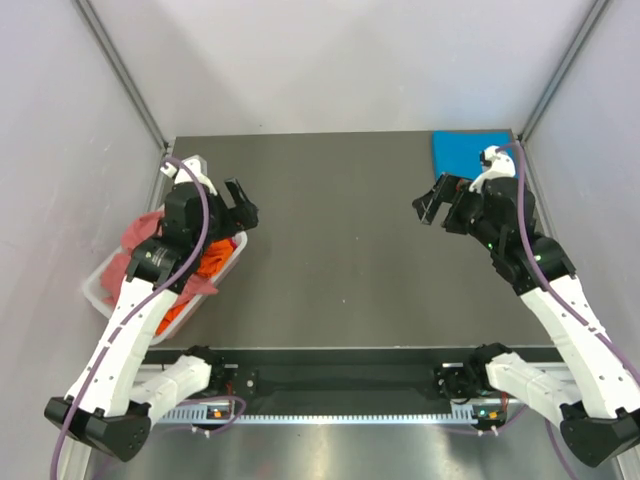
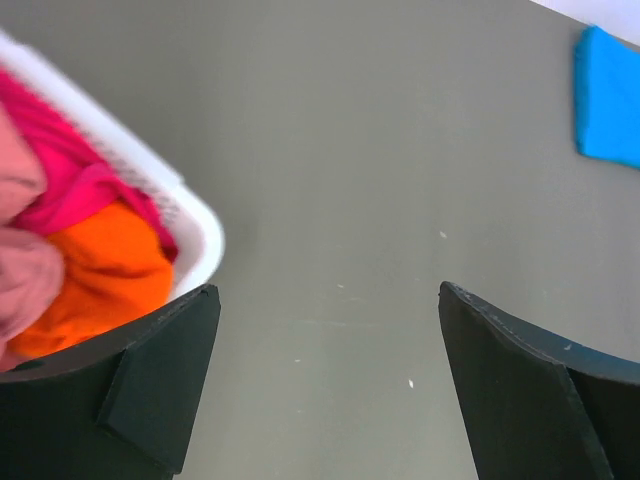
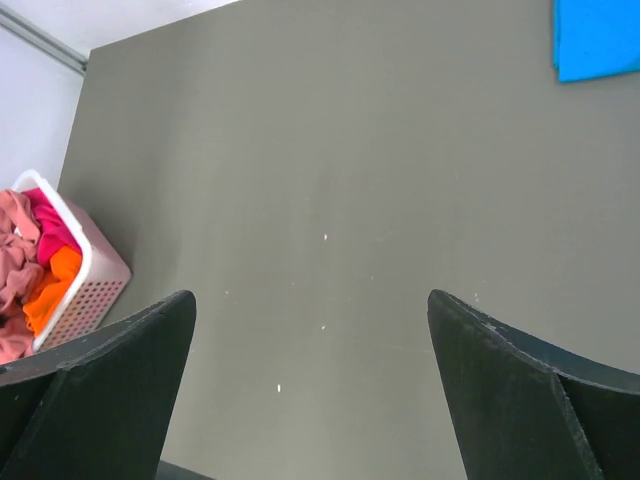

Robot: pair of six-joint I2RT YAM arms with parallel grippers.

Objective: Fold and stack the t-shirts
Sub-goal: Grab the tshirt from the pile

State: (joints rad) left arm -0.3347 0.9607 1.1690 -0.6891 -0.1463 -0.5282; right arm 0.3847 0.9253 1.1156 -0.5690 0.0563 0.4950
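Observation:
I will grip the bunched top (image 1: pixel 147 228) of the salmon-pink t-shirt in the white basket, above the magenta and orange t-shirts, with my left gripper.
A folded bright blue t-shirt (image 1: pixel 462 152) lies flat at the table's far right corner; it also shows in the left wrist view (image 2: pixel 608 98) and the right wrist view (image 3: pixel 596 36). Orange (image 1: pixel 212 262), magenta and salmon-pink (image 1: pixel 145 229) t-shirts lie bunched in the white basket (image 1: pixel 100 290) at the left; they show in the left wrist view (image 2: pixel 100 275) too. My left gripper (image 1: pixel 243 210) is open and empty, above the table beside the basket. My right gripper (image 1: pixel 430 205) is open and empty, near the blue shirt.
The dark grey table (image 1: pixel 340 250) is walled by pale panels on three sides. The basket hangs over the table's left edge. The arms' bases and a rail sit at the near edge.

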